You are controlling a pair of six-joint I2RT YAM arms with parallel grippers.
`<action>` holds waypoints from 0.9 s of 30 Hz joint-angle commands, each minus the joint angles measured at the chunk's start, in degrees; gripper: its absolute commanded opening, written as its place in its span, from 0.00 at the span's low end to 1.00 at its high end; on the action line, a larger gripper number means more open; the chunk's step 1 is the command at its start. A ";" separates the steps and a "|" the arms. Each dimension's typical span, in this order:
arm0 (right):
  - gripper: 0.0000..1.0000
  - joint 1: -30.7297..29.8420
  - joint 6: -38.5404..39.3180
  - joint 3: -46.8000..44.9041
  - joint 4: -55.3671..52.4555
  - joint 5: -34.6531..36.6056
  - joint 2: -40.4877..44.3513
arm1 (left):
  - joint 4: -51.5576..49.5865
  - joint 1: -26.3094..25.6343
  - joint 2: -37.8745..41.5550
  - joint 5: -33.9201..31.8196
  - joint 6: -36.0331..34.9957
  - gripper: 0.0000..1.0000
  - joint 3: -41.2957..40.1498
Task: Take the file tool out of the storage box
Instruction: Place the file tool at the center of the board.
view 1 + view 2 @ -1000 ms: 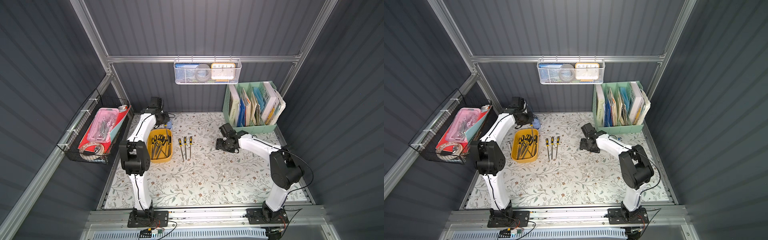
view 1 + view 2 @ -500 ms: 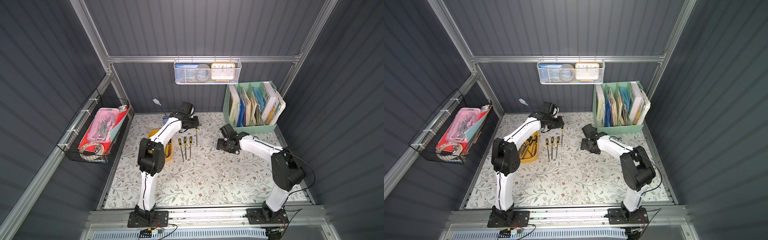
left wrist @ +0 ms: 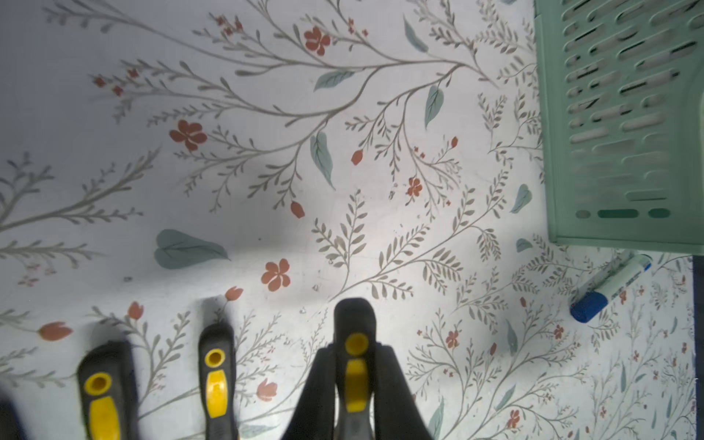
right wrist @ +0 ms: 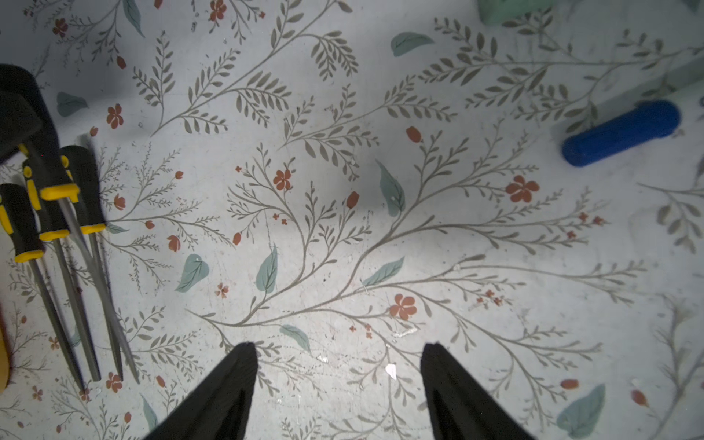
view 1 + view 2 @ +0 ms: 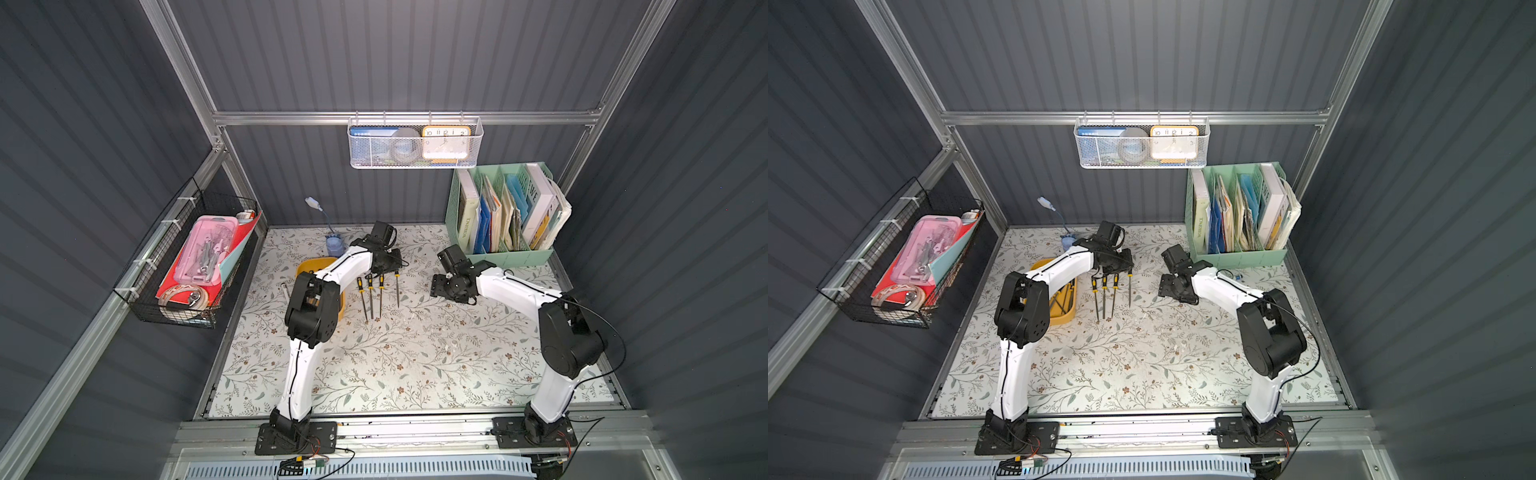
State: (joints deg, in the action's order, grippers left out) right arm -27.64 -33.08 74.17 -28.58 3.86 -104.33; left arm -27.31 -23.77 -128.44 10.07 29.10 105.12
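The robot's left gripper will release the file tool on the table (image 5: 393, 296) next to the file that is farthest from the storage box. The file tool is now low over the table.
My left gripper (image 3: 356, 350) is shut on the black-and-yellow handle of a file tool (image 3: 355, 324). In both top views this file tool (image 5: 397, 289) (image 5: 1130, 289) sits low over the floral table, blade toward the front, just right of three files (image 5: 371, 297) lying side by side. The mustard storage box (image 5: 319, 262) (image 5: 1064, 312) lies left of them, half hidden under the left arm, with more tools inside. My right gripper (image 5: 438, 286) (image 4: 339, 348) hovers open over bare table, well to the right, holding nothing.
A mint-green file organiser (image 5: 503, 253) stands at the back right, with a blue marker (image 3: 609, 285) (image 4: 621, 131) lying in front of it. A black wire basket (image 5: 187, 266) hangs on the left wall and a white mesh basket (image 5: 415, 141) at the back.
The left arm swung from over the storage box to the right with the file in its grip and lowered it beside the three lying files. The right arm stayed put.
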 commanded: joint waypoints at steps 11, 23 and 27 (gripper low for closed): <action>0.73 -0.14 1.66 0.82 -2.00 -0.26 -1.04 | 0.04 -0.84 -1.59 -3.15 -0.17 0.00 -3.51; 0.74 -0.14 1.56 0.40 -2.03 -0.18 -0.87 | 0.53 -1.10 -2.13 -3.55 -0.62 0.20 -4.40; 0.73 -0.06 1.53 0.52 -1.99 -0.16 -0.89 | -0.34 -1.16 -1.64 -4.32 -0.97 0.35 -2.82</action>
State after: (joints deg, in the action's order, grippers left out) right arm -27.64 -32.08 74.26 -28.97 3.62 -104.49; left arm -26.74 -24.56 -129.80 6.92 28.64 100.79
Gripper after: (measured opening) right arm 0.735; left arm 0.318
